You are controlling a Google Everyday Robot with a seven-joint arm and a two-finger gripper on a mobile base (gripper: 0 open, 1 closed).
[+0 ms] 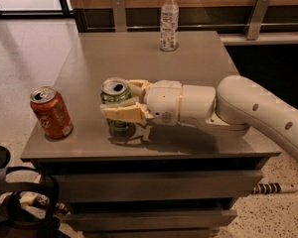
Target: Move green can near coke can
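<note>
Next, my gripper lets go of the green can near the table's front edge (pixel 108 133), a little way from the coke can.
The green can (pixel 115 95), dark green with a silver top, stands upright near the front of the grey table (pixel 188 58). My gripper (pixel 120 103) reaches in from the right and is shut on the green can, with cream fingers (pixel 125 113) wrapped around its body. The coke can (pixel 51 112), red-orange with a white label patch, stands upright at the table's front left corner, about a can's width left of the green can. The lower part of the green can is partly hidden by the fingers.
A clear plastic bottle (pixel 169 20) with a white cap stands at the back of the table. The table's front edge lies just below both cans. Dark gear (pixel 20 207) sits on the floor at the lower left. A wall rail runs behind the table.
</note>
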